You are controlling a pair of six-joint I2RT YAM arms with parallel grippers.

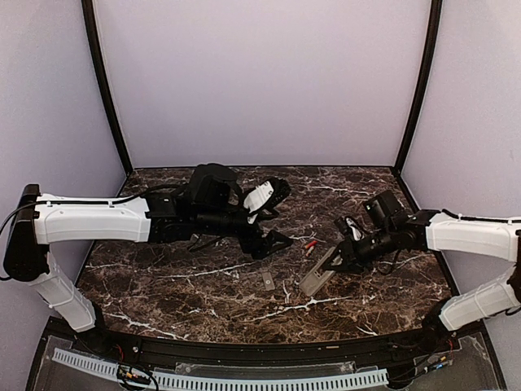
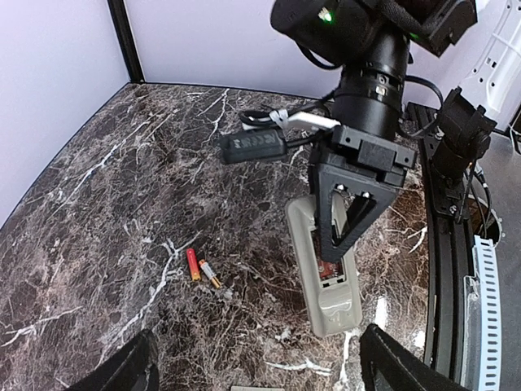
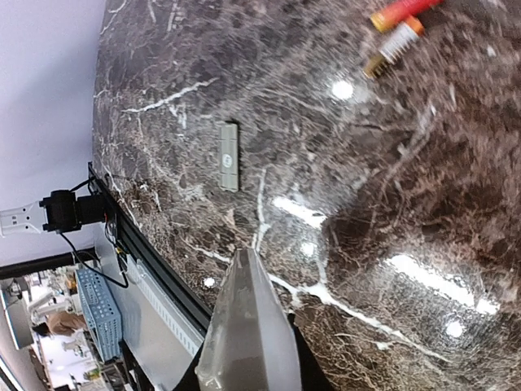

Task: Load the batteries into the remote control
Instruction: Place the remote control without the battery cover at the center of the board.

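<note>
My right gripper's finger covers the remote control's open hollow, so I need to lay the remote control flat, hollow up, and take it by its long sides (image 2: 304, 262).
The remote control (image 2: 330, 281) lies grey back up, tilted, with my right gripper (image 1: 342, 259) shut on its far end. The reddish inside of its open recess shows, partly hidden by a black finger (image 2: 352, 213). Two batteries (image 2: 192, 263) (image 2: 210, 274) lie side by side on the marble, left of the remote. My left gripper (image 2: 260, 375) hangs open above the table, short of the remote and the loose cells, with nothing between its fingers. In the right wrist view the remote (image 3: 244, 334) fills the jaws and the loose batteries (image 3: 396, 28) lie at the top.
A small grey battery cover (image 1: 268, 279) lies flat on the marble table (image 1: 187, 293) in front of the left gripper, also seen as the cover (image 3: 229, 156). A black rail (image 2: 444, 269) runs along the table's near edge. Purple walls enclose the sides and back.
</note>
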